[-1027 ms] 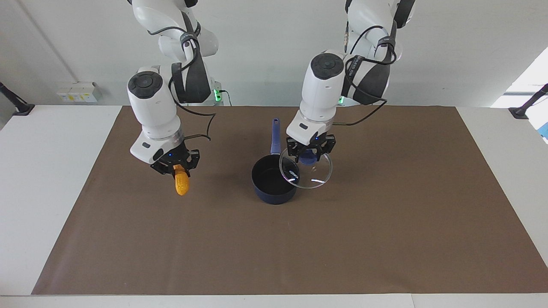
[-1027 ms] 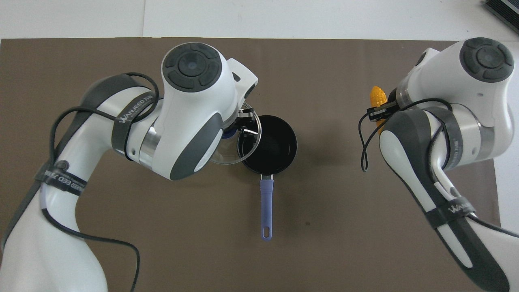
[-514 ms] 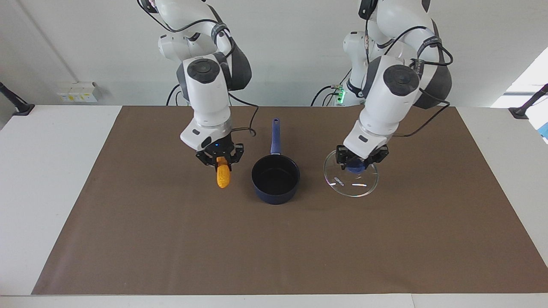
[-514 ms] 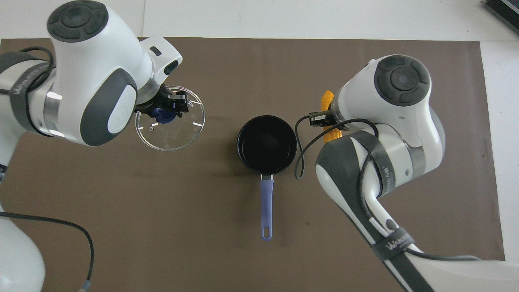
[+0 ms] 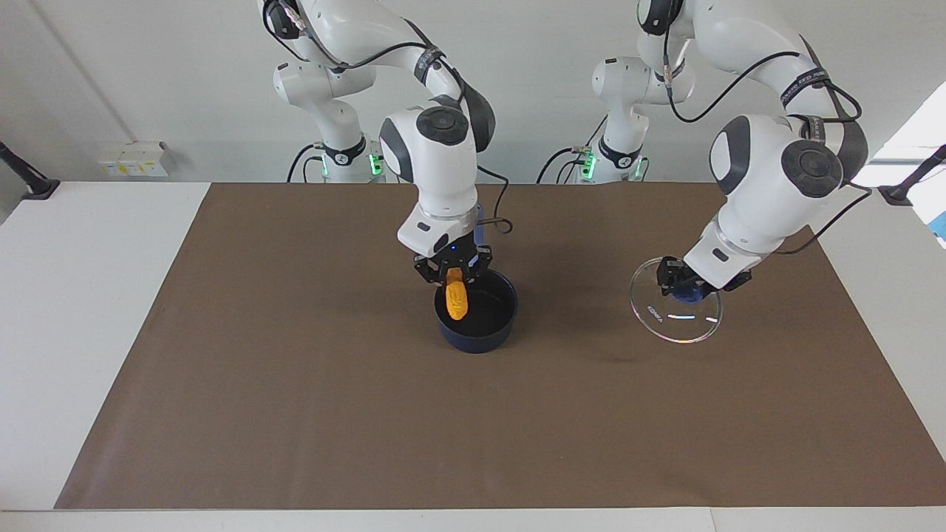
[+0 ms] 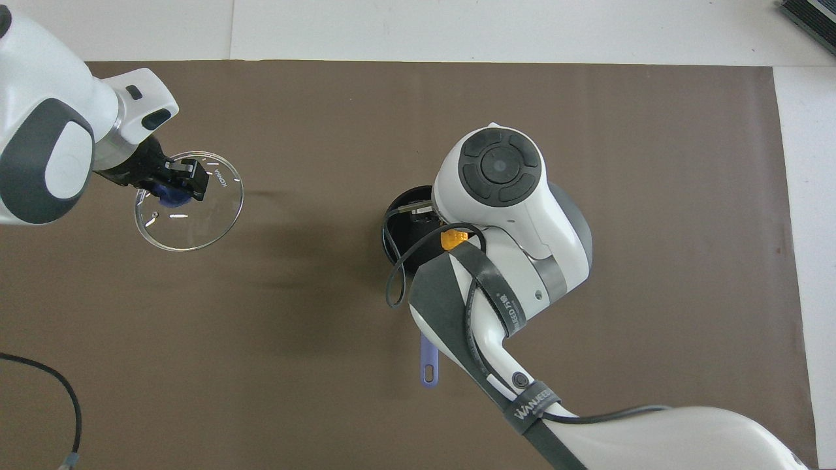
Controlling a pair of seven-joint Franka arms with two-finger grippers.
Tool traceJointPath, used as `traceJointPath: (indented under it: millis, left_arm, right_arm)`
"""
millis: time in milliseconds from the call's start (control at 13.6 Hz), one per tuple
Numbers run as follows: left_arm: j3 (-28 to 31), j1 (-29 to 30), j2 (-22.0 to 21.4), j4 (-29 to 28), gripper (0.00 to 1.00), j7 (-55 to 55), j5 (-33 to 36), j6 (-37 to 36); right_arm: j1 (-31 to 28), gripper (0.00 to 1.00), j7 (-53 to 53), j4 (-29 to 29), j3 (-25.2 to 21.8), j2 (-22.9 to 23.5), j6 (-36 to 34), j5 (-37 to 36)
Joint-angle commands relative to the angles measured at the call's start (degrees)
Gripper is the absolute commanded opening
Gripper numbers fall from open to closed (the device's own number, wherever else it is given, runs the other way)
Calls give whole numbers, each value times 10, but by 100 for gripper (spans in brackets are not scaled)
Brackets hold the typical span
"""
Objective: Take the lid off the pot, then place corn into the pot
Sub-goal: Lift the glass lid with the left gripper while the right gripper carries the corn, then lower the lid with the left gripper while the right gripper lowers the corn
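Note:
My left gripper is going to let go of the clear glass lid on the brown mat (image 6: 171,252) beneath the lid's near rim, away from the pot.
The dark navy pot (image 5: 484,336) stands open in the middle of the brown mat, its long blue-purple handle (image 6: 428,365) pointing toward the robots. My right gripper (image 5: 454,275) is shut on the upper end of the orange-yellow corn (image 5: 457,299), which hangs point-down over the pot's black inside. In the overhead view the right arm covers most of the pot (image 6: 397,219), and only a bit of the corn (image 6: 449,240) shows. My left gripper (image 5: 689,290) is shut on the blue knob of the clear glass lid (image 5: 676,325), held tilted over the mat toward the left arm's end; the lid (image 6: 196,225) shows from above too.
A brown mat (image 5: 295,406) covers most of the white table (image 5: 89,295). The right arm's cable (image 6: 395,274) loops beside the pot. Nothing else lies on the mat.
My right gripper has carried the corn sideways from beside the pot to over its opening. The left gripper has moved the lid farther from the pot toward the left arm's end.

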Motion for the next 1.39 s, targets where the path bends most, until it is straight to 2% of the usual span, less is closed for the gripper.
traceJointPath:
  millis: [0, 220, 660, 880, 1320]
  left_arm:
    - [-4, 30, -69, -120, 0, 55, -10, 69]
    - [-3, 43, -84, -171, 0, 83, -10, 106]
    - [-2, 62, -98, -251, 0, 137, -10, 184]
    - [-1, 65, -105, -304, 0, 149, -8, 247]
    - [1, 84, -99, -349, 0, 182, -2, 309]
  right_arm:
    - [15, 0, 13, 29, 1, 41, 22, -5]
    - [19, 0, 32, 25, 1, 56, 52, 2]
    - [20, 0, 32, -21, 1, 52, 47, 1]
    - [18, 0, 24, -34, 3, 49, 49, 1]
    - [21, 0, 25, -45, 4, 53, 63, 1]
